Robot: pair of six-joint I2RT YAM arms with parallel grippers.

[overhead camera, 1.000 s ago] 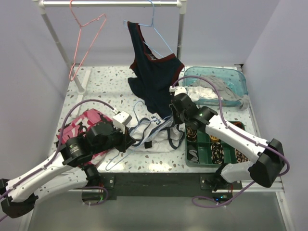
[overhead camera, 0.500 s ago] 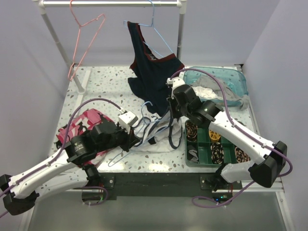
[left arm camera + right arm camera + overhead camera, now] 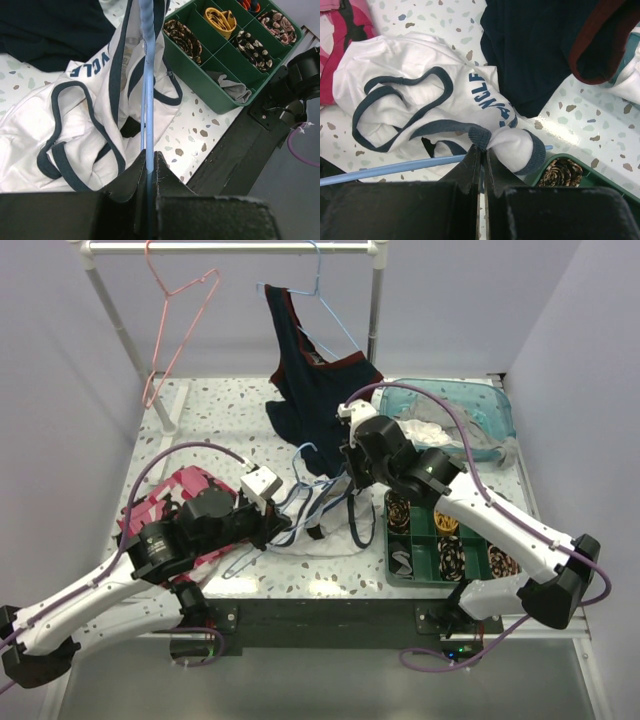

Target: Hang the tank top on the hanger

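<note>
Next, my right gripper takes the hanger (image 3: 302,481) below its hook to free my left gripper, which holds the hanger's end that needs the other strap.
The white tank top (image 3: 325,523) with navy trim lies crumpled on the table's front middle. My left gripper (image 3: 280,524) is shut on the light blue wire hanger (image 3: 301,483), which sticks up and away through the top's straps. In the left wrist view the wire (image 3: 146,75) runs straight out from between the jaws (image 3: 150,156) over the tank top (image 3: 85,115). My right gripper (image 3: 350,476) is shut on a navy-trimmed strap of the tank top (image 3: 420,85) and holds it lifted. The hanger wire (image 3: 395,168) passes just beyond my right gripper (image 3: 481,148).
A dark navy top with red trim (image 3: 318,400) hangs from the rail (image 3: 230,248) on another blue hanger. A pink hanger (image 3: 180,315) hangs at left. A pink camouflage garment (image 3: 178,492) lies under the left arm. A green compartment tray (image 3: 455,552) and a teal bin (image 3: 455,415) stand at right.
My right gripper has lifted the strap up and back-left. My left gripper has carried the hanger right and raised it; its hook now stands clear of the straps, with a shoulder end among them.
</note>
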